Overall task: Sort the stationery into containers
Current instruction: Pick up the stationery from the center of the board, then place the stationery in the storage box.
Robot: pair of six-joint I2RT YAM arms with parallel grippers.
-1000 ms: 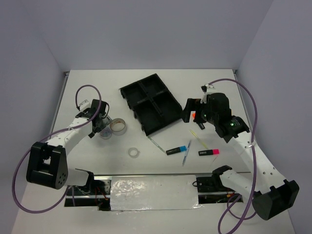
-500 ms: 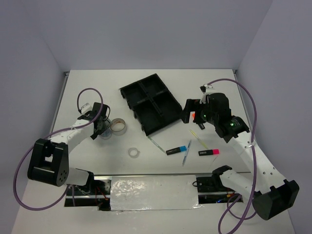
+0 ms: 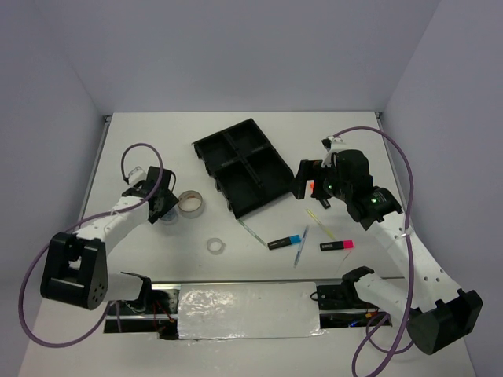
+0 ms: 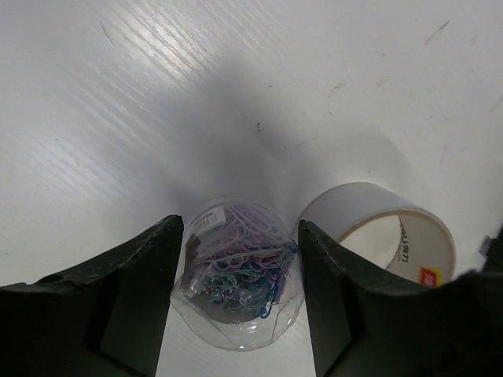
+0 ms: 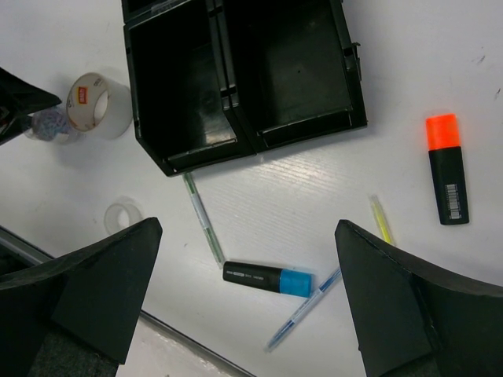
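Note:
My left gripper should release the clear tub in the black tray's back compartment (image 3: pixel 216 155) on the side of the beige tape roll.
My left gripper (image 3: pixel 163 206) is shut on a clear tub of coloured paper clips (image 4: pixel 236 275), which stands on the table; its fingers (image 4: pixel 149 298) press both sides. A beige tape roll (image 3: pixel 191 203) sits just right of the tub, touching it (image 4: pixel 377 228). A clear tape roll (image 3: pixel 216 246) lies nearer the front. The black four-compartment tray (image 3: pixel 206 145) is empty. My right gripper (image 3: pixel 305 182) is open and empty, raised above the table. Below it in the right wrist view lie the blue-capped marker (image 5: pixel 267 278), a green pen (image 5: pixel 203 218), a blue pen (image 5: pixel 302 310), a yellow pen (image 5: pixel 380 220) and the orange-capped marker (image 5: pixel 446 169).
A pink-capped marker (image 3: pixel 336 246) lies right of the blue pen. A metal strip (image 3: pixel 244 310) runs along the table's front edge between the arm bases. The tray's wall (image 5: pixel 224 86) stands close above the green pen.
My left gripper has shifted slightly down and toward the paper clip tub and settled around it. The right arm has not moved.

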